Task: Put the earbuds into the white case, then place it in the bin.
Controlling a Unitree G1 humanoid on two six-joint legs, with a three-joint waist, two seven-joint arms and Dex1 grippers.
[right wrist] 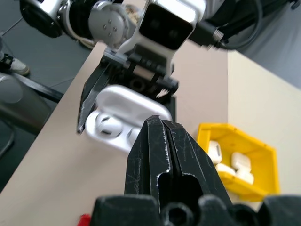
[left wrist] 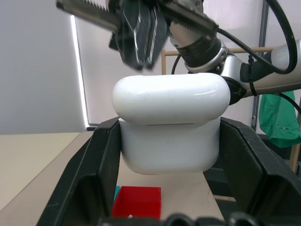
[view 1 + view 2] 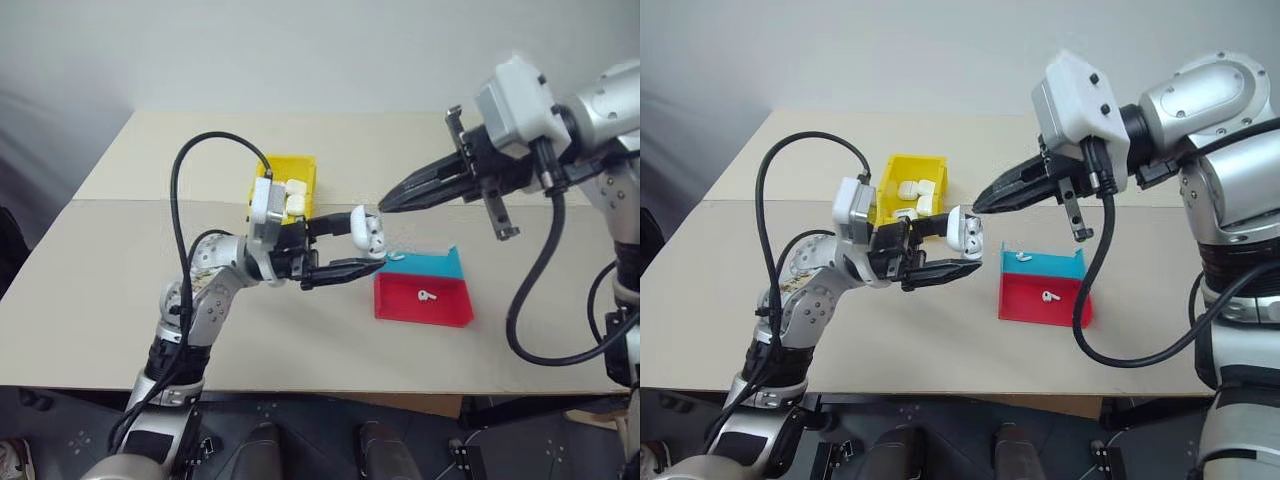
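I need to use my left gripper to set the white case, still held above the table's middle, down in the near part of the yellow bin (image 3: 290,210), against other cases.
My left gripper (image 3: 365,243) is shut on the white case (image 3: 367,232) and holds it in the air above the table's middle. The case's lid stands open, and in the right wrist view two earbuds (image 1: 106,126) sit inside the case (image 1: 124,120). My right gripper (image 3: 385,205) is shut, with its tips close to the lid from the right. Another earbud (image 3: 427,296) lies in the red tray (image 3: 420,312). A further small white bud (image 3: 394,256) rests at the left edge of the teal tray (image 3: 438,266). The yellow bin (image 3: 290,163) stands behind my left hand.
The bin holds several other white cases (image 3: 917,189). The teal tray sits behind the red one, just right of the held case. A black cable loops above my left forearm. Bare tan tabletop lies to the far left and along the front edge.
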